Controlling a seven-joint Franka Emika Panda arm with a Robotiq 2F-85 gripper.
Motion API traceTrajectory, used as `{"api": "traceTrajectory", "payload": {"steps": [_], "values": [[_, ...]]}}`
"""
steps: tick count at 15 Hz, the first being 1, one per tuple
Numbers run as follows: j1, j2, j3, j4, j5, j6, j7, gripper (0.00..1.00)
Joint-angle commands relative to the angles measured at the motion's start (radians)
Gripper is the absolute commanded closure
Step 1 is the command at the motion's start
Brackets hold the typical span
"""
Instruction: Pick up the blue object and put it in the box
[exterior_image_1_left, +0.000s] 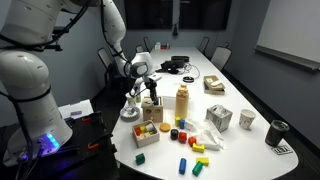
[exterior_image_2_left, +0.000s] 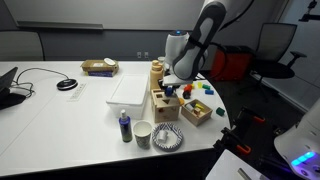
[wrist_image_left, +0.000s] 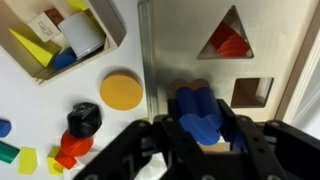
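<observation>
Next, my gripper lets go so that the blue object rests inside the light wooden box with the triangular hole (exterior_image_1_left: 152, 112) (wrist_image_left: 210, 52). The blue object hangs just above the box's top now.
My gripper (wrist_image_left: 203, 138) is shut on the blue object (wrist_image_left: 198, 112), a lobed blue block held between the black fingers. It hangs just above the top face of the box (wrist_image_left: 170, 50), a light wooden cube with a triangular hole (wrist_image_left: 228, 38) showing red inside and a square hole (wrist_image_left: 252, 92). The blue object covers another opening beneath it. In both exterior views the gripper (exterior_image_1_left: 149, 90) (exterior_image_2_left: 172, 88) is right over the box (exterior_image_1_left: 152, 112) (exterior_image_2_left: 163, 104).
A low wooden tray of coloured blocks (wrist_image_left: 118, 30) (exterior_image_1_left: 147, 132) (exterior_image_2_left: 197, 112) stands beside the box. A yellow disc (wrist_image_left: 121, 90), a black piece (wrist_image_left: 84, 118) and a red piece (wrist_image_left: 72, 146) lie loose. A grey metallic cube (exterior_image_1_left: 219, 118) and a cup (exterior_image_1_left: 247, 119) stand further off.
</observation>
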Motion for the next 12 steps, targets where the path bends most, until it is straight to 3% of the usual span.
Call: {"api": "traceTrajectory", "payload": {"steps": [1,12], "values": [[0.008,-0.003,-0.007,-0.019,0.031,0.002,-0.024,0.84],[0.014,-0.006,-0.001,-0.037,0.033,-0.011,-0.024,0.84]]}}
